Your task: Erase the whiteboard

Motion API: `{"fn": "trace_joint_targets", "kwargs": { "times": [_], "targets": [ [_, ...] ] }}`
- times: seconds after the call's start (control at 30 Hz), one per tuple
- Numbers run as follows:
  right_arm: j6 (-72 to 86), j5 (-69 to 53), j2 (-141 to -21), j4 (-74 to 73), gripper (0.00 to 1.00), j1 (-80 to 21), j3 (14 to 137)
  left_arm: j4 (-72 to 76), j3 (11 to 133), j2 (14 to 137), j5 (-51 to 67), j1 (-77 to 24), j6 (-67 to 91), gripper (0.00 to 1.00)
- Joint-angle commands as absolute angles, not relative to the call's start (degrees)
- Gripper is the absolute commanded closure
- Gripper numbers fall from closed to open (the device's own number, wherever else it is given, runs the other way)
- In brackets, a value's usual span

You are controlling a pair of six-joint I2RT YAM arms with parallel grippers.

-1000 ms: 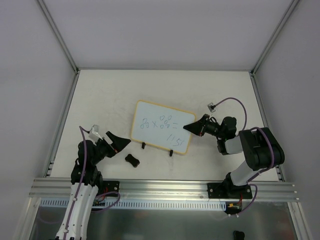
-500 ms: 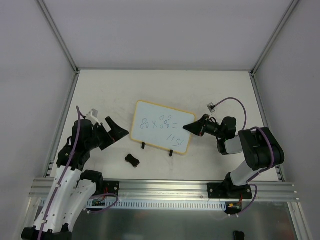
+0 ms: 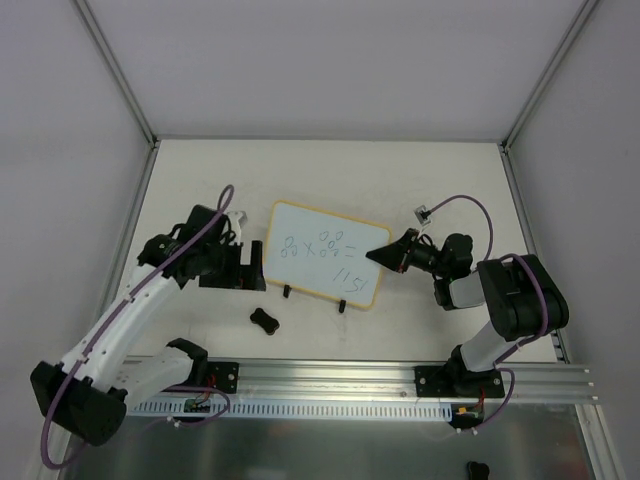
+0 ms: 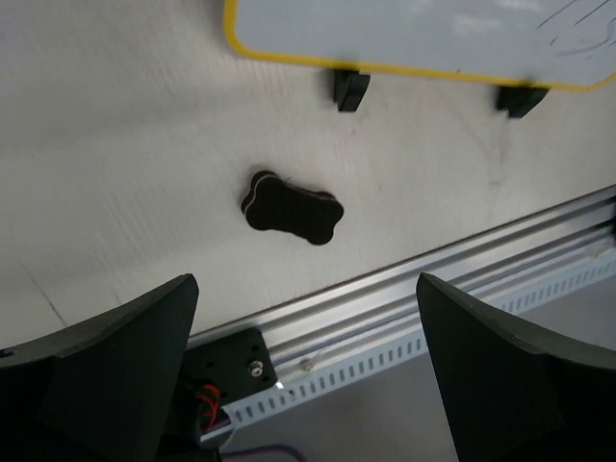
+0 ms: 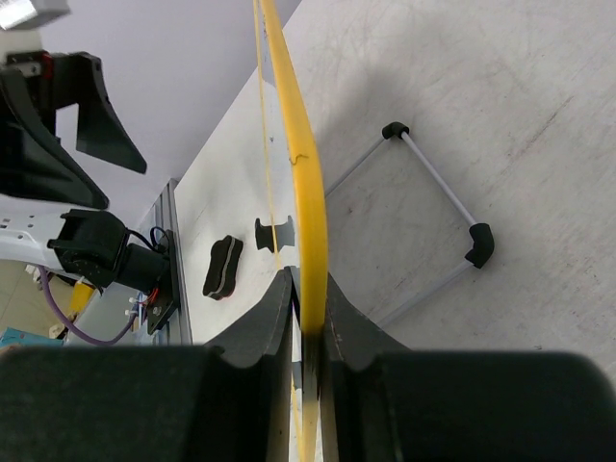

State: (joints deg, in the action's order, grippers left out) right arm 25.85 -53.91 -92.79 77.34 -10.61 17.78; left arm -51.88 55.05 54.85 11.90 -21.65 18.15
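The black bone-shaped eraser is next for my left gripper, which should go down to it and close across the eraser's narrow middle [image 3: 264, 321] [image 4: 293, 208].
The whiteboard [image 3: 322, 252], white with an orange-yellow frame and dark handwritten marks, stands tilted on two black clip feet [image 4: 351, 87] at the table's middle. My right gripper [image 3: 384, 255] is shut on its right edge. The right wrist view shows the yellow frame [image 5: 303, 183] pinched between the fingers of that gripper [image 5: 308, 289]. The small black bone-shaped eraser [image 3: 264, 320] lies on the table in front of the board's left foot. My left gripper [image 3: 252, 272] hangs open just left of the board, above and behind the eraser [image 4: 291, 208]. Nothing is between the wide-apart fingers of the left gripper [image 4: 306, 289].
An aluminium rail [image 3: 330, 375] runs along the table's near edge, with the arm bases on it. White walls close the left, back and right sides. A thin white wire stand with black corners [image 5: 438, 192] lies on the table behind the board.
My left arm has risen by the board's left edge, its gripper staying open. The right gripper and the board have not moved.
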Motion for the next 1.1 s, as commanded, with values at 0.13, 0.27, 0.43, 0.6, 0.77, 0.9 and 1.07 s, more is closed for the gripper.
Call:
{"fn": "trace_joint_targets", "kwargs": {
  "times": [0.13,0.27,0.43,0.6,0.77,0.9,1.07],
  "targets": [
    [18.81,-51.68,-92.81,87.8,1.0,-11.07,17.31,-56.34,57.83,65.12,0.44,-32.96,18.81,0.01],
    [18.9,-51.68,-92.55,87.72,1.0,-10.99,17.23,-53.27,56.25,66.18,2.02,-33.92,20.39,0.01],
    [18.98,-51.68,-92.29,87.72,1.0,-10.99,17.23,-47.74,51.51,68.63,0.0,-37.35,26.36,0.01],
    [19.07,-51.77,-92.11,87.8,1.0,-10.99,17.23,-47.02,48.87,71.01,-5.79,-37.35,37.94,0.01],
    [19.25,-51.77,-92.02,87.8,1.0,-10.99,17.14,-44.56,45.79,65.84,-7.47,-37.44,41.4,0.01],
    [19.42,-51.77,-91.85,87.8,1.0,-10.99,17.23,-43.6,44.04,65.56,-7.21,-37.44,42.26,0.01],
    [19.34,-51.85,-91.76,87.8,1.0,-10.9,17.23,-43.33,44.03,73.12,-3.26,-37.44,49.29,0.01]
  ]
}}
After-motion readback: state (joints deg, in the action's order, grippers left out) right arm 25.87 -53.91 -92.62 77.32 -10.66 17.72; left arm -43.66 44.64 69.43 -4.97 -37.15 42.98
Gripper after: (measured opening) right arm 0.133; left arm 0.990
